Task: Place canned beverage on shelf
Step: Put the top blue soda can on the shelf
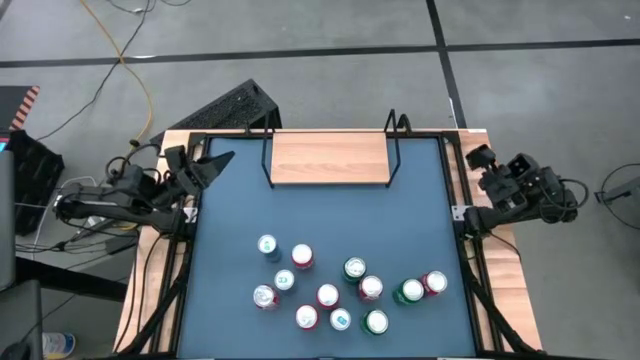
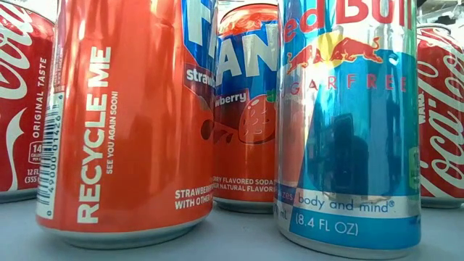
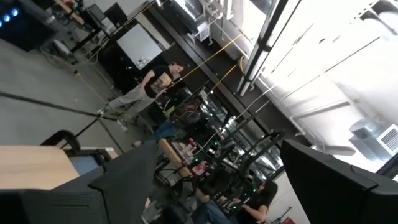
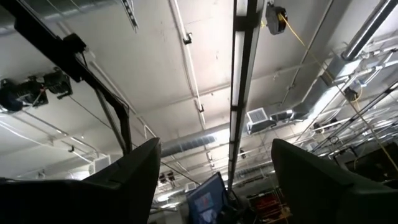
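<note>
The fingers of my left gripper need to close on the upper side (image 1: 268, 248) of the blue can at the far edge of the cluster, next to the red can nearest the shelf.
The shelf (image 1: 330, 158), a light-wood board with black wire frames at both ends, stands at the far middle of the blue table and has nothing on it. Several cans (image 1: 330, 285) stand upright in a loose cluster near the table's near edge. The low view shows them close up: an orange Fanta can (image 2: 123, 116), a second Fanta can (image 2: 246, 101), a Red Bull can (image 2: 348, 123) and Coca-Cola cans (image 2: 22, 101) at both sides. My left gripper (image 1: 222, 162) is open at the table's far left edge. My right gripper (image 1: 482, 158) is open at the far right edge, pointing up at the ceiling.
The table has a raised wooden rim (image 1: 150, 290) and black frame bars along its sides. A dark keyboard-like thing (image 1: 225, 108) lies on the floor beyond the far left corner. People (image 3: 155, 84) stand far off in the room. Bare blue surface (image 1: 330, 215) lies between cans and shelf.
</note>
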You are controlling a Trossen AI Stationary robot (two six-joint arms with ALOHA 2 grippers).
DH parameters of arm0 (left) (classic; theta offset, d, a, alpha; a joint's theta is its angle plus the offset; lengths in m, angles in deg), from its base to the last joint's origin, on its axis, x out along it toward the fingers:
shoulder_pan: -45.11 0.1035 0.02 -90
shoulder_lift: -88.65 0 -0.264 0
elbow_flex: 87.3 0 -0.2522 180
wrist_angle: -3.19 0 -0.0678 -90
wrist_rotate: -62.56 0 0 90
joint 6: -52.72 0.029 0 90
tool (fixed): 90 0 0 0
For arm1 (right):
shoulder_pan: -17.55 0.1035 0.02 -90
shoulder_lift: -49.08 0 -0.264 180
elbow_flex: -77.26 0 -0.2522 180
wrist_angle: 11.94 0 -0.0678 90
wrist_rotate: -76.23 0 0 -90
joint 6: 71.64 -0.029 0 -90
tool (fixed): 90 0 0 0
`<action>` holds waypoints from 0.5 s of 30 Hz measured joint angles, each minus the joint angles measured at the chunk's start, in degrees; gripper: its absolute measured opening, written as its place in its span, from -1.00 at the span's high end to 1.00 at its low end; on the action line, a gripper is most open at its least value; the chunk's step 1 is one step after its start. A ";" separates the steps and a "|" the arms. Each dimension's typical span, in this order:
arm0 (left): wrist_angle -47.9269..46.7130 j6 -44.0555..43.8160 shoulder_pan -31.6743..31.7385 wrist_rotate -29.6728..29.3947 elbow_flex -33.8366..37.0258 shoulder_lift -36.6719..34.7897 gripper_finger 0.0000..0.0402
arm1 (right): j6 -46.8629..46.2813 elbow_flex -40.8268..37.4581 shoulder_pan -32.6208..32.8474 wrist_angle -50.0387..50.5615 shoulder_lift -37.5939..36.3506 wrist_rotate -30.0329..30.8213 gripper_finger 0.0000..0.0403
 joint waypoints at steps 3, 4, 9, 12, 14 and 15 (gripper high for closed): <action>0.59 2.26 0.01 -0.03 -0.10 -0.07 -0.64 | -1.06 0.16 0.00 0.22 0.00 -0.01 -0.50; 0.89 2.48 0.00 -0.17 -0.10 -0.07 -0.64 | -0.83 0.16 0.00 0.69 0.00 -0.01 -0.50; 2.81 2.58 0.01 0.88 -0.10 -0.09 -0.64 | -4.38 0.63 0.04 5.65 0.00 9.33 -0.50; 5.00 2.62 0.01 3.91 -0.10 -0.07 -0.64 | -5.83 4.39 0.02 16.10 0.64 14.34 -0.50; 5.22 2.62 -0.04 4.62 -0.33 -0.08 -0.64 | -6.76 8.63 0.04 24.18 2.73 16.01 -0.50; 5.15 2.62 -0.02 4.61 -0.56 -0.07 -0.64 | -7.01 10.97 0.04 28.02 4.32 16.53 -0.50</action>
